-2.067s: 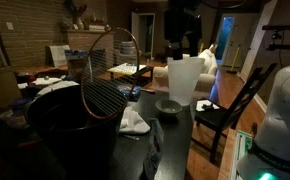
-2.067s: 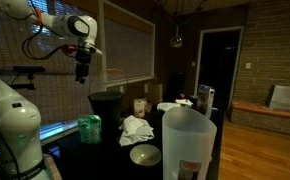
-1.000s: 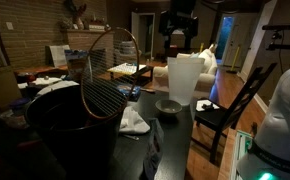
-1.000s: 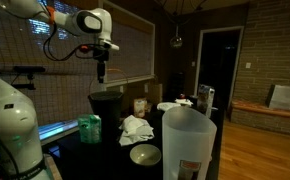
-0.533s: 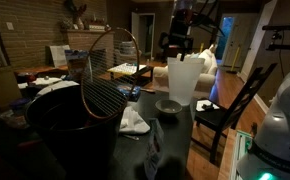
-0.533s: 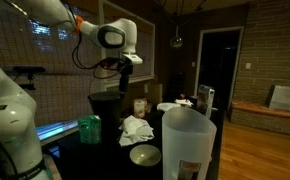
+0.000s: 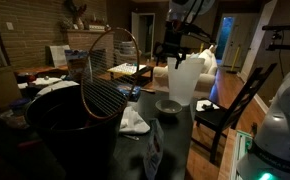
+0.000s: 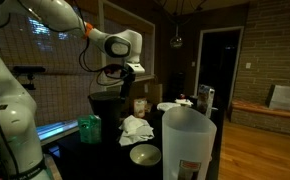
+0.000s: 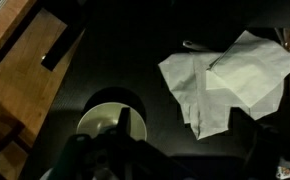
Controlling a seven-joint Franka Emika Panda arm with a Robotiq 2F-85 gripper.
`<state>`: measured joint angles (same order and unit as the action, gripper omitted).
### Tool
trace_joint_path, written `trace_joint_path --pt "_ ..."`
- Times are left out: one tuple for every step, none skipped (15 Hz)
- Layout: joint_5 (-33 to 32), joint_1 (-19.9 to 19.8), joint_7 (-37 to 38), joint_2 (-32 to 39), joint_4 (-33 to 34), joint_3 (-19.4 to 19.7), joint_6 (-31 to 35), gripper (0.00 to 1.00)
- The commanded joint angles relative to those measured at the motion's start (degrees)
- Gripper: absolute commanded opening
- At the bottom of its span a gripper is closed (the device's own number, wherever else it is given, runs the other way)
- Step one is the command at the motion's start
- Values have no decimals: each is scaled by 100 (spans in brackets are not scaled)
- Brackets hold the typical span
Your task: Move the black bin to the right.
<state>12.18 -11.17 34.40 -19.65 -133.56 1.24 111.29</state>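
The robot's gripper should next grab the black bin by its rim [image 7: 124, 99], on the side next to the white cloth.
The black bin is the tall dark container at the front left in an exterior view [image 7: 70, 135], and it stands at the back of the table in the other one [image 8: 107, 108]. My gripper [image 7: 171, 50] hangs in the air above the table, away from the bin. It touches nothing. In the wrist view its two dark fingers [image 9: 180, 130] stand wide apart and empty over the dark tabletop, with a grey bowl [image 9: 110, 125] and a white cloth [image 9: 225, 80] below. The bin does not show in the wrist view.
A tall white translucent container [image 7: 190, 80] [image 8: 188, 145], the grey bowl [image 7: 168, 104] [image 8: 145, 154], the white cloth [image 7: 135, 122] [image 8: 137, 128] and a green object [image 8: 90, 128] share the table. A racket stands in the bin. A chair [image 7: 230, 105] stands beside the table.
The arm has swung from the window side across towards the table and come down. The gripper now hangs above the grey bowl and the white cloth. The objects on the table have not moved.
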Motion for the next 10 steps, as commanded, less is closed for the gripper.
trace_joint_path --pt "1180 527 9 210 -269 -113 818 100" --pt "1575 699 -46 212 -313 -181 1118 100" --pt "1927 879 -179 223 -382 -247 1430 100" --pt "2140 1087 -406 267 -346 -351 1672 100" --pt "2266 1271 -648 308 -370 -448 1844 100" --pt "2217 1415 -835 457 -280 -562 1902 100" --pt "2080 1489 -973 549 -219 -622 1851 100" --pt "1945 1492 -970 581 -169 -617 1712 100" --pt "1972 1462 -679 437 -270 -630 1739 100" --pt "1970 1510 -738 479 -265 -664 1740 100"
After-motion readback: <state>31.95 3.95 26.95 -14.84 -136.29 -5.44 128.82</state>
